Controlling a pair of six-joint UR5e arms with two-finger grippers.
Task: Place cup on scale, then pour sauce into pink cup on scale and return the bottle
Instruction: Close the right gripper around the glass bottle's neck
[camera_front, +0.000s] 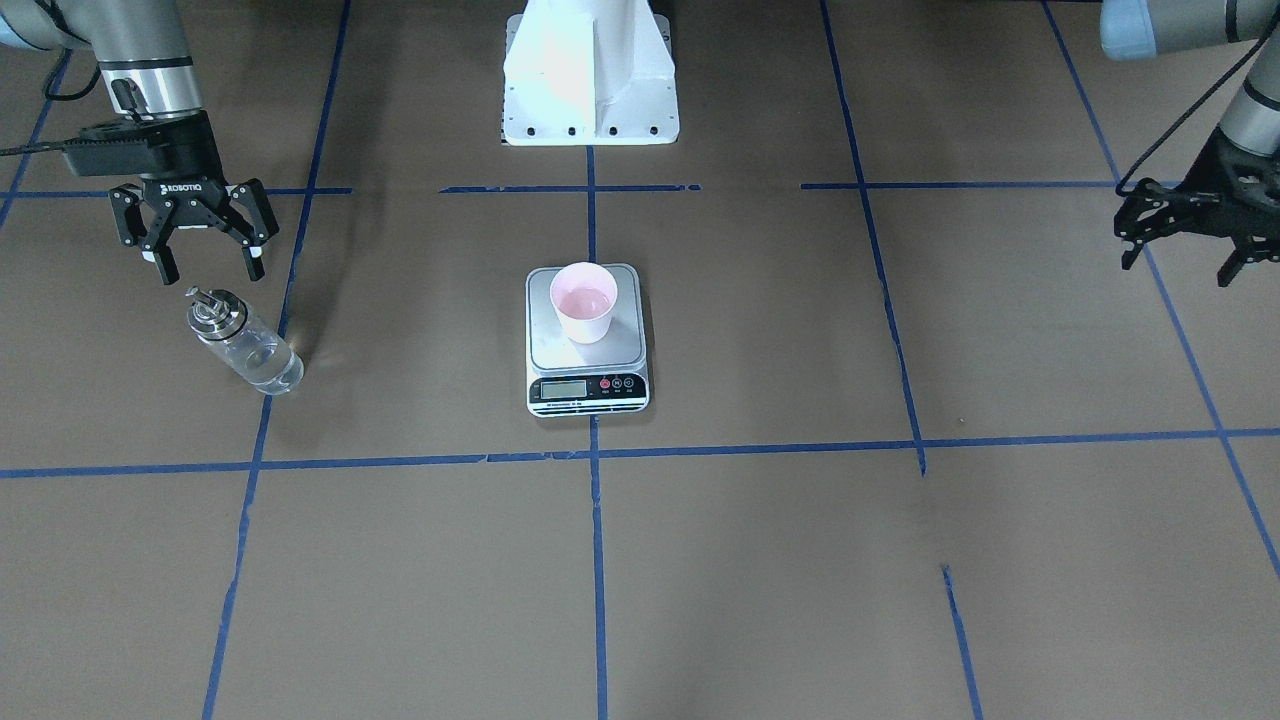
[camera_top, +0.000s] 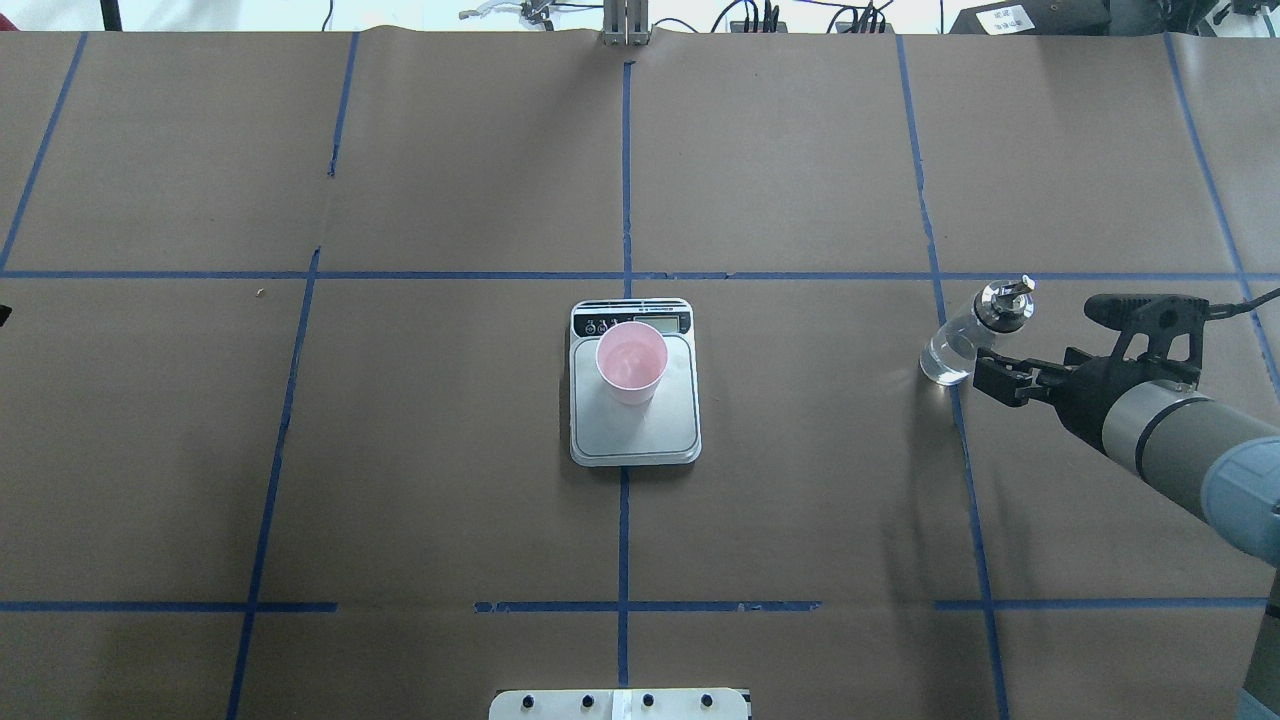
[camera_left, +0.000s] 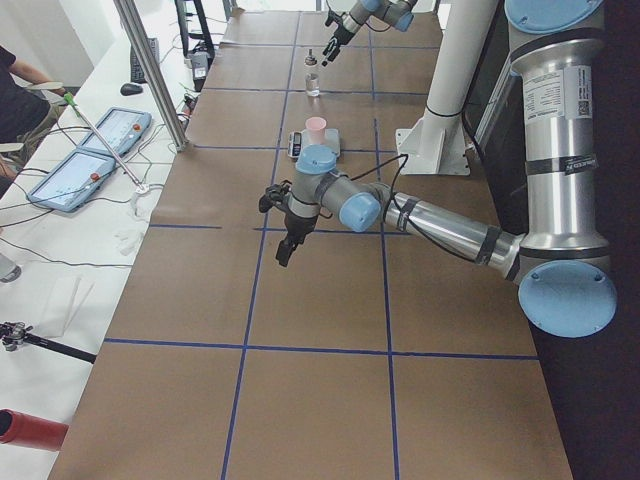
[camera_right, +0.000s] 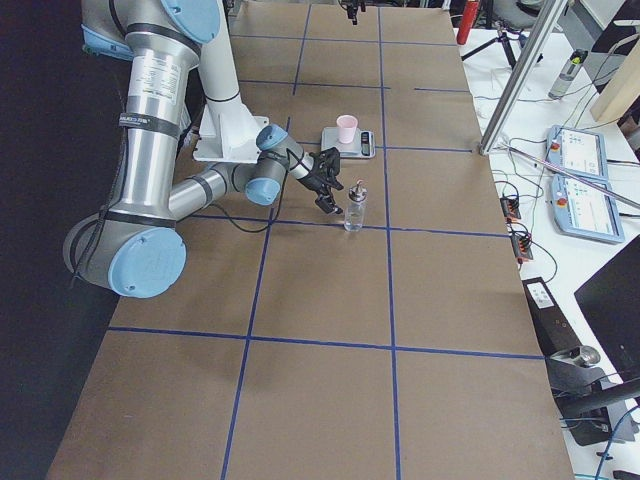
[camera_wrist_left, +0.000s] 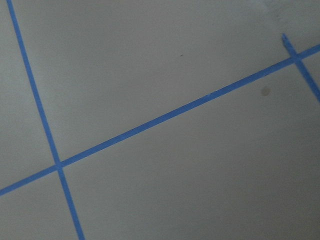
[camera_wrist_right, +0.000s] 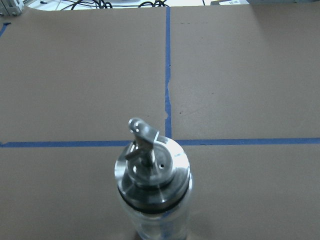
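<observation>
My right gripper will grab the clear body (camera_front: 251, 349) (camera_wrist_right: 161, 223) of the glass bottle, under the bottle's metal collar.
The pink cup (camera_front: 584, 302) stands upright on the scale's steel plate (camera_front: 587, 385) at the table's middle; its inside looks glossy. It also shows in the overhead view (camera_top: 631, 362) on the scale (camera_top: 635, 440). The glass bottle (camera_front: 243, 343) with the metal spout stands upright on the table, apart from the scale, on my right side (camera_top: 955, 345). My right gripper (camera_front: 210, 268) is open and empty, just behind the bottle and not touching it. The right wrist view looks down on the bottle's collar (camera_wrist_right: 151, 185). My left gripper (camera_front: 1177, 270) hangs open and empty far off on the other side.
The white robot pedestal (camera_front: 590, 70) stands behind the scale. Blue tape lines (camera_front: 597, 455) mark a grid on the brown table. A side table with tablets (camera_left: 90, 150) and a metal pole (camera_left: 150, 70) lie beyond the far edge.
</observation>
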